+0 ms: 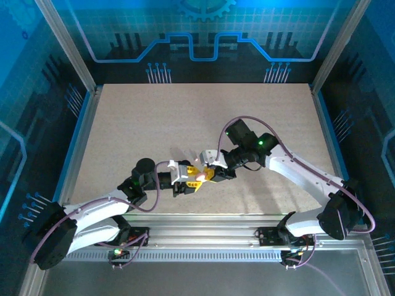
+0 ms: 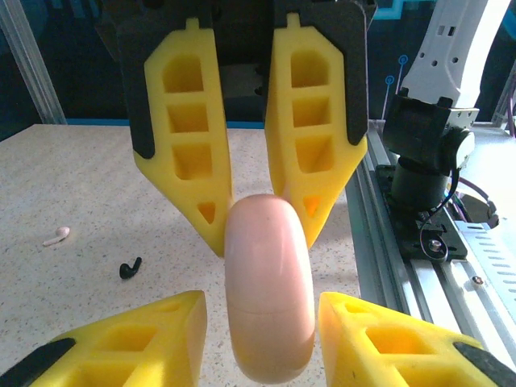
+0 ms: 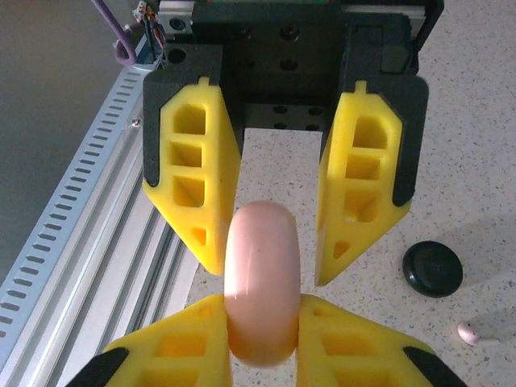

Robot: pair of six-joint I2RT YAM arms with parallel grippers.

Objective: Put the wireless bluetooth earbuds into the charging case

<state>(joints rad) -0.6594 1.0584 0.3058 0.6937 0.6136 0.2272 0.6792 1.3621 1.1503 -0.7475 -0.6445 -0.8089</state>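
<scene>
My right gripper is holding the charging case with its lid shut, so my left gripper will take hold below the seam (image 2: 275, 347) before my right gripper opens the lid.
A pale pink pill-shaped charging case (image 2: 268, 290) hangs above the table between both grippers, its lid seam closed. My right gripper (image 3: 262, 310) is shut on the charging case (image 3: 260, 278), pads pressed on both its sides. My left gripper (image 2: 262, 310) stands open around the same case, with a gap on each side. From the top view both grippers meet at the table's front middle, left gripper (image 1: 190, 180), right gripper (image 1: 211, 173). Two small pale pink earbuds (image 2: 56, 235) lie on the table.
A round black disc (image 3: 433, 268) lies on the speckled table (image 1: 203, 117) near one pink earbud. A tiny black hooked piece (image 2: 129, 268) lies near the left gripper. A slotted metal rail (image 1: 203, 234) runs along the near edge.
</scene>
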